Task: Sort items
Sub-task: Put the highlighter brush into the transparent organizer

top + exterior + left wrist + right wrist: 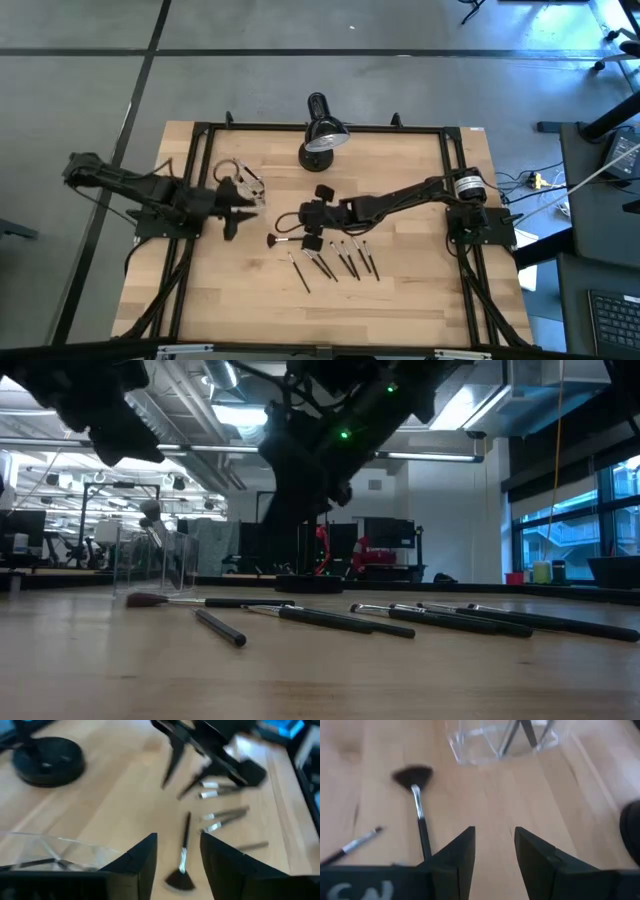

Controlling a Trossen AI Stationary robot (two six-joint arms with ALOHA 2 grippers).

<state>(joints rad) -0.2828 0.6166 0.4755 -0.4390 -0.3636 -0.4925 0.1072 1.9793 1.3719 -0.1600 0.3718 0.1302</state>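
Note:
I should next move my right gripper to the fan brush and grab its black handle (294, 238) (423, 834), close to the silver metal part of the fan brush.
Several thin dark brushes (335, 262) lie flat on the wooden table in a loose row, also seen in the low view (420, 618). A fan brush (283, 240) lies left of them, its dark bristles (413, 776) toward the clear cup (240, 182). The cup stands on the table and holds a few brushes (525, 732). My right gripper (300, 218) hovers open above the table beside the fan brush (420, 820). My left gripper (248, 205) is open next to the cup, and the fan brush (182, 865) shows on the table beyond its fingers.
A black desk lamp (322, 135) stands at the table's far edge, its round base (47, 760) near the cup. A black frame (200, 140) runs along the table's edges. Bare wood (400, 300) lies toward the near edge.

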